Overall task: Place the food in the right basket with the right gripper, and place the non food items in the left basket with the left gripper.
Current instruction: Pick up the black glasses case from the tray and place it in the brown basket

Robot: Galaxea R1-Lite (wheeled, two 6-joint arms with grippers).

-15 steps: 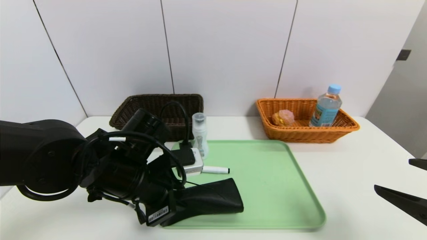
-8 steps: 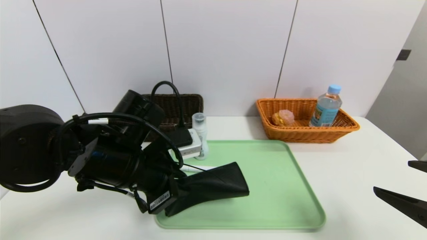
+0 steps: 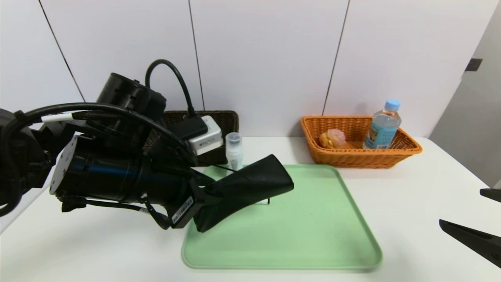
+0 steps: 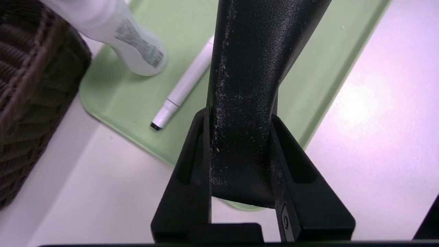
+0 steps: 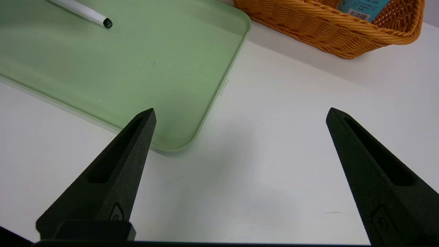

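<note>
The robot's left gripper will release the black pouch, still in the air above the green tray, inside the dark brown basket, leaning [image 3: 179, 127] against the back rim of the basket.
My left gripper [image 3: 213, 199] [image 4: 240, 118] is shut on a black grainy pouch [image 3: 254, 182] [image 4: 247, 68] and holds it in the air above the near-left part of the green tray [image 3: 313, 235]. On the tray, a white marker [image 4: 185, 85] [image 5: 82, 12] lies and a whitish bottle [image 3: 234, 150] [image 4: 120, 31] stands upright at the back-left corner. The dark brown left basket [image 3: 219, 117] [image 4: 27, 85] stands behind my left arm, partly hidden. The orange right basket [image 3: 352, 160] [image 5: 308, 24] holds a water bottle [image 3: 383, 125] and a pastry [image 3: 332, 138]. My right gripper [image 3: 460, 205] [image 5: 240, 113] stands open over bare table at the near right.
A white wall runs close behind both baskets. White tabletop [image 3: 411, 203] lies between the tray and my right gripper. My left arm's bulk and its cable cover the near-left table and part of the brown basket.
My left arm has risen with the black pouch, lifting it off the tray and carrying it up and toward the back. The right arm has stayed still.
</note>
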